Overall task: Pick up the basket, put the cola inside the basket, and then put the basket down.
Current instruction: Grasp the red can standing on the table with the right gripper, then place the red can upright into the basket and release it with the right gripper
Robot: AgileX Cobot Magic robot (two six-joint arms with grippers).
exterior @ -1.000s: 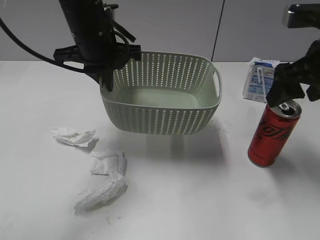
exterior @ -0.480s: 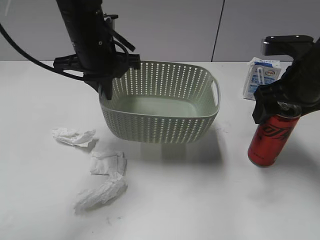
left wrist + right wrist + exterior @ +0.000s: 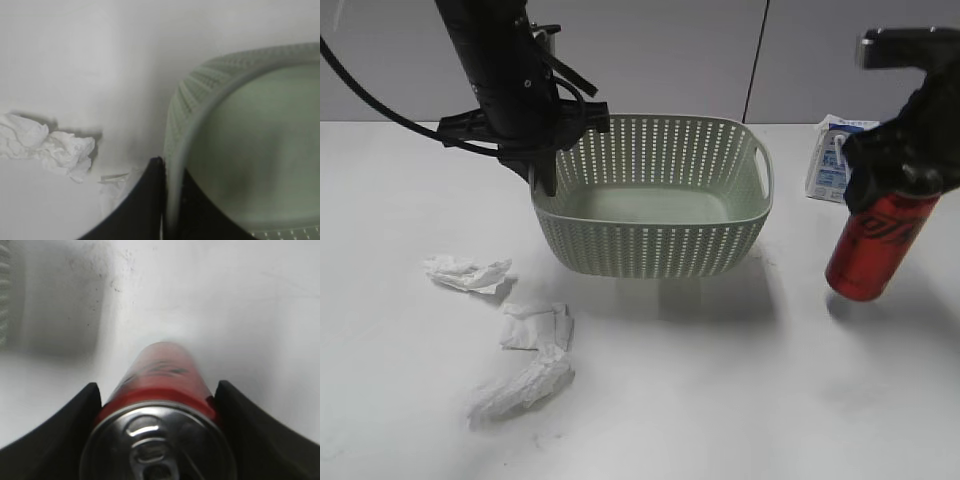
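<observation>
My right gripper will let go of the cola can upright on the green basket's bottom, close to the basket's front side [image 3: 670, 214].
The pale green basket [image 3: 650, 205] hangs above the table with its shadow below it. My left gripper [image 3: 542, 172] is shut on its left rim, one finger on each side of the wall; the left wrist view shows the rim [image 3: 176, 165] pinched between the black fingers [image 3: 167, 200]. The red cola can [image 3: 875, 245] is tilted and lifted off the table, right of the basket. My right gripper [image 3: 895, 175] is shut on its upper part. In the right wrist view the can [image 3: 160, 390] fills the space between the fingers [image 3: 157, 410].
A white-and-blue drink carton [image 3: 832, 155] stands at the back right behind the can. Three crumpled white tissues [image 3: 468, 272] [image 3: 535, 325] [image 3: 520, 385] lie on the white table at the front left; one shows in the left wrist view [image 3: 47, 145].
My right gripper came down over the can's top, closed on it and lifted it, tilted, off the table. My left gripper moved the basket slightly right and down.
</observation>
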